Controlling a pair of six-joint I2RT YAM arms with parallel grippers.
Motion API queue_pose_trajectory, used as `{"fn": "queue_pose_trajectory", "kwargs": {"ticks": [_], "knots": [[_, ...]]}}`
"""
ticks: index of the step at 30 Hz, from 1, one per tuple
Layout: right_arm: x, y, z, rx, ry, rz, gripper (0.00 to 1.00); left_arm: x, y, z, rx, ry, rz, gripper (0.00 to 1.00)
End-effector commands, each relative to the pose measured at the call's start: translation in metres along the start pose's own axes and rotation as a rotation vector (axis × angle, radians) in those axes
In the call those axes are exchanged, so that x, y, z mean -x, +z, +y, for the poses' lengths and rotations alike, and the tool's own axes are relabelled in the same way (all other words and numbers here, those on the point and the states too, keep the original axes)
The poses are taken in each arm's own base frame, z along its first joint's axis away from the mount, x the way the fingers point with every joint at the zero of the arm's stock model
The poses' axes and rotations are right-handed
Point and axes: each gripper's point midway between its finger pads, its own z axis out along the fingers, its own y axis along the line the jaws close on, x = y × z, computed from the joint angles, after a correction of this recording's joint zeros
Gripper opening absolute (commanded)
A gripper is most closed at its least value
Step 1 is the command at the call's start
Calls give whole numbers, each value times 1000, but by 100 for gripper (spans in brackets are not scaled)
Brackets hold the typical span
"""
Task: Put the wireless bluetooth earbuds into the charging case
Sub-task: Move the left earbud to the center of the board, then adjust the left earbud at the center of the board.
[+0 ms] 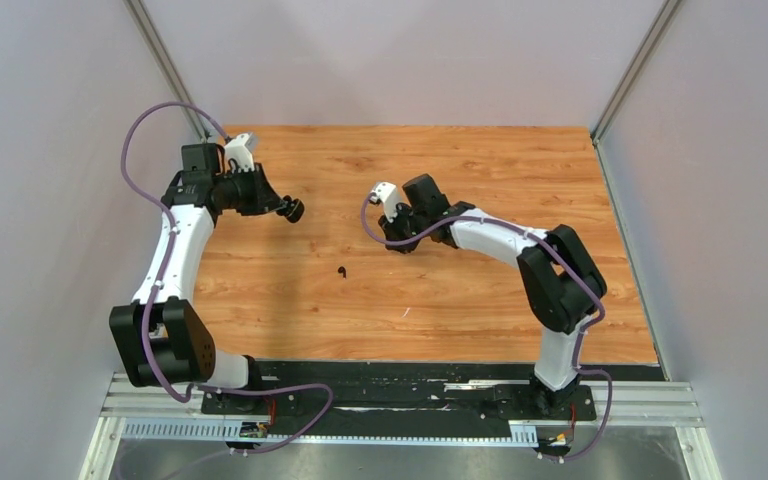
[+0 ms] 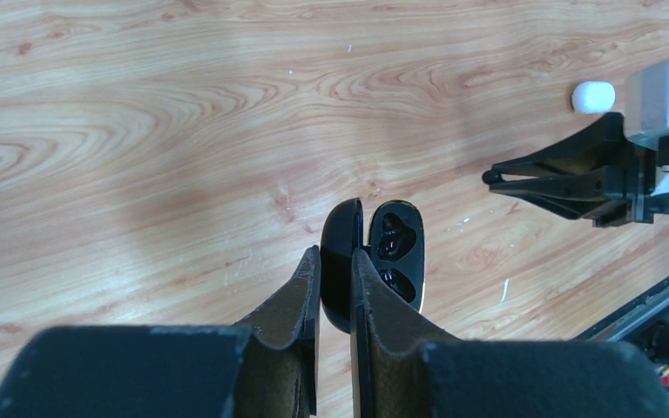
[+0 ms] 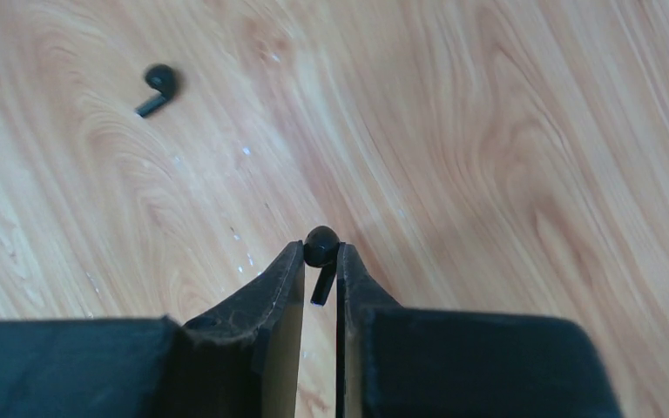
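The stem of the black earbud points back into my right gripper's fingers. Next, I put the earbud down and take its head point(image 3: 321, 244) with the stem pointing forward.
My left gripper point(image 2: 335, 254) is shut on the lid of an open glossy black charging case point(image 2: 396, 248), held above the table; its two sockets face right. In the top view the left gripper point(image 1: 282, 207) and the case point(image 1: 293, 210) are at the left. My right gripper point(image 3: 320, 252) is shut on a black earbud point(image 3: 321, 244), head at the fingertips and stem between the fingers. It hangs above the table middle point(image 1: 392, 243), right of the case. A second black earbud point(image 3: 158, 85) lies loose on the table point(image 1: 343, 271). No white earbuds are in view.
The wooden table point(image 1: 480, 300) has grey walls on three sides and a black rail point(image 1: 410, 375) along the near edge. In the left wrist view the right gripper's tip point(image 2: 490, 178) points toward the case, with a small white rounded thing point(image 2: 594, 96) behind it.
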Motion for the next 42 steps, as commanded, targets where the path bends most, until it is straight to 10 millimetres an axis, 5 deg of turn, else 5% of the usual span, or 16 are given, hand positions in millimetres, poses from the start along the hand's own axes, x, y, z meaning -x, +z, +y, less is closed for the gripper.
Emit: {"fn": "queue_pose_trajectory", "kwargs": {"ticks": [1, 8, 14, 19, 26, 30, 33, 36, 38, 42], "knots": [[-17, -19, -29, -304, 146, -3, 0, 21, -2, -7, -34, -1, -56, 0], [-70, -33, -58, -566, 246, 79, 2, 21, 0, -6, -36, -9, -51, 0], [-67, -20, -36, -440, 316, 72, 53, 19, 1, -4, -31, -14, -45, 0], [-30, -36, -19, -307, 342, 15, 71, 18, 0, -4, -29, -12, -40, 0], [18, -97, -22, -69, 329, -94, 72, 18, -1, -3, -25, 11, -30, 0], [15, -109, -38, -27, 227, -114, 70, 16, 1, -3, -33, 9, -23, 0], [6, -108, -36, 36, 61, -94, 59, 15, 3, -3, -38, 7, -18, 0], [-2, -102, -66, -128, 227, -35, 48, 15, 3, -3, -36, 7, -13, 0], [-6, -103, -80, -239, 379, -33, 49, 17, 3, -2, -33, 9, -12, 0], [-16, -93, -65, -208, 592, -21, 48, 19, 3, -1, -29, 12, -11, 0]]}}
